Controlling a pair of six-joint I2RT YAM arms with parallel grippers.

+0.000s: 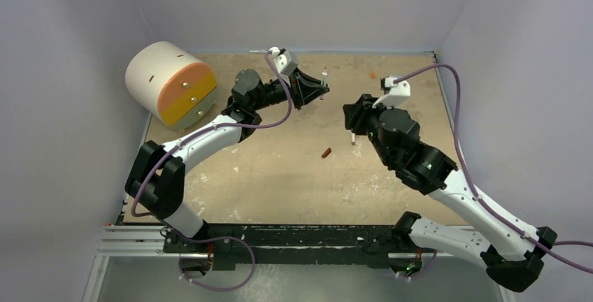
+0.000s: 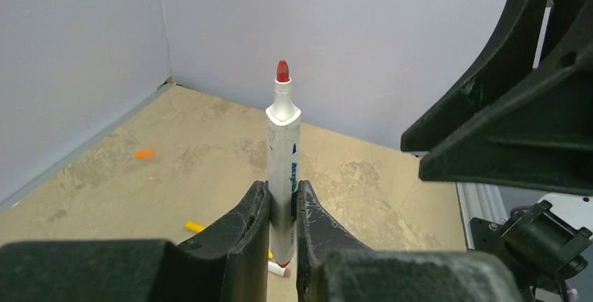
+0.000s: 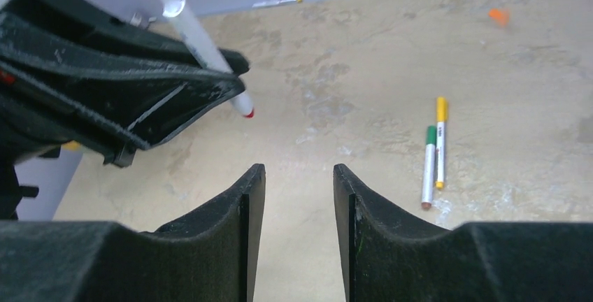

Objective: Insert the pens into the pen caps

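Observation:
My left gripper needs to put down the white pen on the table [image 1: 302,122] just past the dark red-brown pen cap, cylinder side. The pen now hangs over the back middle.
My left gripper [image 2: 283,193] is shut on a white pen [image 2: 284,141], which stands upright with its bare red tip [image 2: 282,71] on top. From above, that left gripper [image 1: 322,87] and pen [image 1: 324,76] hang over the back middle of the table. My right gripper [image 3: 299,173] is open and holds nothing; it faces the left gripper [image 3: 105,85] and the held pen [image 3: 199,40]. A dark red-brown pen cap [image 1: 326,153] lies on the table below and between the two grippers. An orange pen cap [image 1: 373,75] lies near the back. Two capped pens, one green [image 3: 428,166] and one yellow [image 3: 440,141], lie side by side.
A large white and orange cylinder [image 1: 171,82] stands at the back left corner. Grey walls close in the table on three sides. Another pen [image 3: 278,1] lies along the far wall. The capped yellow pen [image 2: 194,226] lies on the table beyond the left fingers.

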